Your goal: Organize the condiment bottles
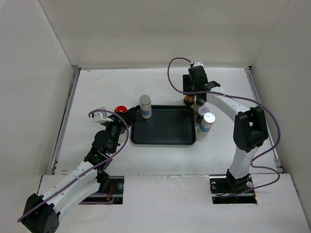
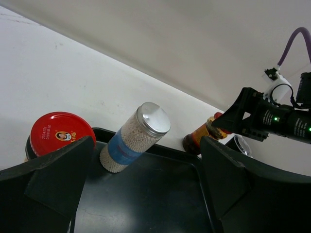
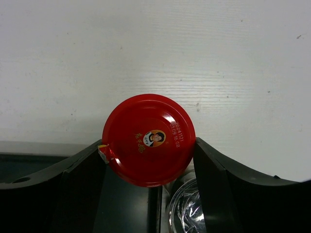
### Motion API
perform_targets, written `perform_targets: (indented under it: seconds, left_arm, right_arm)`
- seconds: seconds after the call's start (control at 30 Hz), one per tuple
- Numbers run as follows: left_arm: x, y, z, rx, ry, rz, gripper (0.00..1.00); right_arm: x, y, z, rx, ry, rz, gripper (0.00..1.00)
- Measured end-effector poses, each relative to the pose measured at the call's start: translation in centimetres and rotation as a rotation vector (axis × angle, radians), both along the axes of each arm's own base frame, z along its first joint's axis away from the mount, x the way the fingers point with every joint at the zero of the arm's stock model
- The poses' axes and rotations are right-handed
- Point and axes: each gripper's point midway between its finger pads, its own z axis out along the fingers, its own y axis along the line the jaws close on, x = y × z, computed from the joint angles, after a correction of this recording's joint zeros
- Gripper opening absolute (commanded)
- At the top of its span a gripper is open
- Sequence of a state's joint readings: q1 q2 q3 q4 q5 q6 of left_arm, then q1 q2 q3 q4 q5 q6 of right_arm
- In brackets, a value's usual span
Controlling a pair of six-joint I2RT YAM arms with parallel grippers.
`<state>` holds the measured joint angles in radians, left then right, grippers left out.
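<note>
The robot's right gripper needs to release its red-lidded jar in the black tray (image 1: 161,115) next to the silver-lidded jar of pale grains.
The black tray (image 1: 165,133) holds one silver-lidded jar of pale grains with a blue label (image 1: 145,107), upright in its far left corner; it also shows in the left wrist view (image 2: 133,141). A red-lidded jar (image 1: 120,109) stands just left of the tray, beside my left finger (image 2: 60,132). My left gripper (image 1: 127,117) is open and empty over the tray's left edge (image 2: 146,162). My right gripper (image 1: 191,94) reaches down by the tray's far right corner. Its fingers touch both sides of another red-lidded jar (image 3: 148,139).
Three more bottles stand right of the tray: two dark ones (image 1: 199,104) (image 1: 200,115) and a silver-lidded blue-labelled one (image 1: 207,122). A clear lid (image 3: 187,213) sits below the red lid. White walls close in the table on three sides.
</note>
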<state>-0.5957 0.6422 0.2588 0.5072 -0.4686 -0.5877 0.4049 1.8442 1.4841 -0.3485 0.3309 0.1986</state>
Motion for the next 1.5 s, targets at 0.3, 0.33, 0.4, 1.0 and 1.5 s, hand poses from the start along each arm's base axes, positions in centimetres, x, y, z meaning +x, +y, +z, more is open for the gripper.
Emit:
perform_targets:
  seconds: [0.3,0.33,0.4,1.0,1.5]
  left_arm:
    - [0.0,0.2,0.4,-0.014,-0.015,0.006,0.91]
    - [0.1,0.3,0.4,-0.014,-0.015,0.009,0.91]
    - [0.1,0.4,0.4,-0.015,-0.016,0.010,0.91]
    - [-0.1,1.4,1.2,-0.035,-0.046,0.036,0.91]
    - [-0.2,1.4,1.1,-0.039,-0.046,0.035,0.90]
  right_arm:
    - [0.1,0.4,2.0,-0.006,-0.051,0.027,0.44]
    - [-0.1,0.6,2.7,-0.005,-0.065,0.036,0.44]
    - [-0.7,1.5,4.6,0.002,-0.103,0.061,0.44]
    - [-8.4,16.5,4.8,0.095,-0.150,0.384,0.45]
    - [-9.1,16.4,0.0,0.063,-0.149,0.326,0.94]
